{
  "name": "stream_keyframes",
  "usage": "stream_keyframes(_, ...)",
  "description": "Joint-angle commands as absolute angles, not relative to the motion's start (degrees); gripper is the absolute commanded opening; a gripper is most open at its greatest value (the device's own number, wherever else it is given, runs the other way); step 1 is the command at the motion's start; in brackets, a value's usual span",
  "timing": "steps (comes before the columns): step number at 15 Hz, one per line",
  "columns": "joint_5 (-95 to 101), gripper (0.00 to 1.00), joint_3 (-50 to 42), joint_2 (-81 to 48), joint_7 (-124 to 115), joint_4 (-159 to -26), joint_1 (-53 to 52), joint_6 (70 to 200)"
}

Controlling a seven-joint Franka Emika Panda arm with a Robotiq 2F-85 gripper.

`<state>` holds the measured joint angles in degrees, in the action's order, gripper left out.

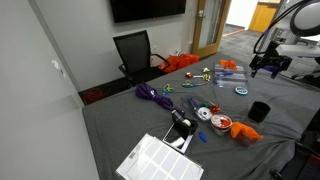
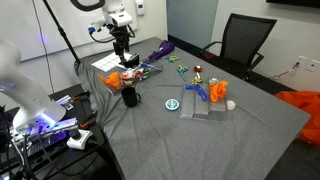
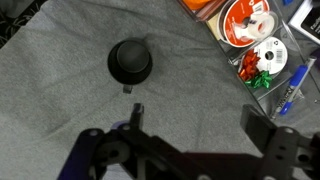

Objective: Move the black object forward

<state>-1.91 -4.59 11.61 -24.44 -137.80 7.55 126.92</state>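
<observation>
The black object's small handle (image 1: 262,103) (image 3: 127,89) sticks out from its side, and my gripper needs to move to it next and close on it there.
The black object is a short matte black cylinder standing upright on the grey cloth. It shows in both exterior views (image 1: 260,110) (image 2: 130,97), and from above in the wrist view (image 3: 130,62). My gripper (image 3: 200,120) is open and empty, with bare cloth between its two fingers. In the wrist view the cylinder lies just beyond the left fingertip, outside the jaws. In both exterior views the gripper (image 1: 270,68) (image 2: 122,52) hangs well above the table, higher than the cylinder and not touching it.
Discs (image 3: 250,20) in a clear case, a green bow (image 3: 258,75) and a blue pen (image 3: 290,95) lie beside the cylinder. An orange object (image 1: 245,130) and a black-and-silver gadget (image 1: 180,122) are nearby. A black office chair (image 1: 135,50) stands at the table's edge.
</observation>
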Motion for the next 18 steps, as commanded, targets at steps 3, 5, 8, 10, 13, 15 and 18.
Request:
stream_keyframes(3, -2.9, 1.00, -7.8, 4.6, -17.4, -137.4, 8.9, 131.0)
stream_keyframes(5, -2.3, 1.00, -8.8, 1.2, -17.1, -136.4, 9.4, 131.4)
stream_keyframes(8, -1.1, 1.00, -9.9, -4.0, -17.7, -135.5, 9.7, 133.8)
stream_keyframes(10, -0.8, 1.00, -10.4, -7.6, -18.4, -134.9, 9.6, 136.9)
stream_keyframes(13, -0.9, 1.00, -10.9, -12.7, -18.5, -133.6, 9.2, 140.4)
stream_keyframes(15, -1.3, 1.00, -11.0, -15.6, -18.0, -132.7, 9.1, 141.9)
stream_keyframes(18, -1.5, 1.00, -11.1, -18.8, -17.6, -131.5, 8.9, 142.9)
